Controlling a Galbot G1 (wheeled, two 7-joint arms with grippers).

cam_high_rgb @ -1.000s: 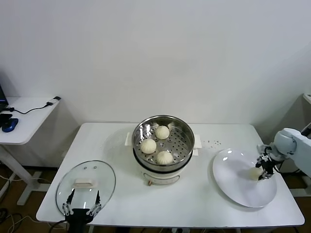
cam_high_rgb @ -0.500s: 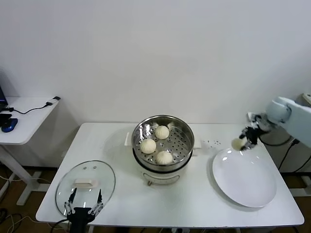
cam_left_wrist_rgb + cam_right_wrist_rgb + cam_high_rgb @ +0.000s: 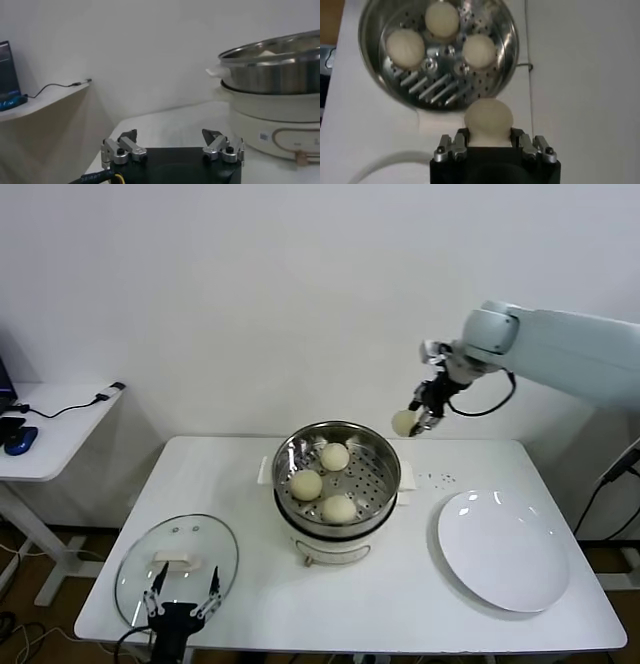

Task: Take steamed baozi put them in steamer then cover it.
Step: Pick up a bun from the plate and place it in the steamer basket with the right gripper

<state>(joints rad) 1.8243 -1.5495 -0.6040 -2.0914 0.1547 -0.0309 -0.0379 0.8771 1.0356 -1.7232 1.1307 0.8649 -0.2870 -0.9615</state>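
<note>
Next, I let go of the baozi with my right gripper on a free spot [image 3: 365, 481] [image 3: 446, 78] of the steamer's holed bottom, on the side of the steamer nearest the white plate.
The steel steamer [image 3: 380, 452] [image 3: 507, 55] stands mid-table on its white cooker base and holds three cream-white baozi [image 3: 306, 484] [image 3: 405, 47]. High in the air, just past the steamer's far right rim, my right gripper [image 3: 418, 420] [image 3: 489, 142] is shut on another baozi [image 3: 404, 422] [image 3: 488, 119]. The glass cover [image 3: 176, 562] with its white handle lies flat at the table's front left. My left gripper [image 3: 184, 600] [image 3: 171, 142] stands open at the table's front edge, right at the cover's near rim, with nothing between its fingers.
A bare white plate [image 3: 503, 549] lies at the table's right. A small side table [image 3: 45, 429] with a cable and a blue object stands to the left. A white wall runs behind the table.
My right gripper lifted the baozi off the white plate and carried it up and left to above the steamer's far right rim. The left arm barely moved.
</note>
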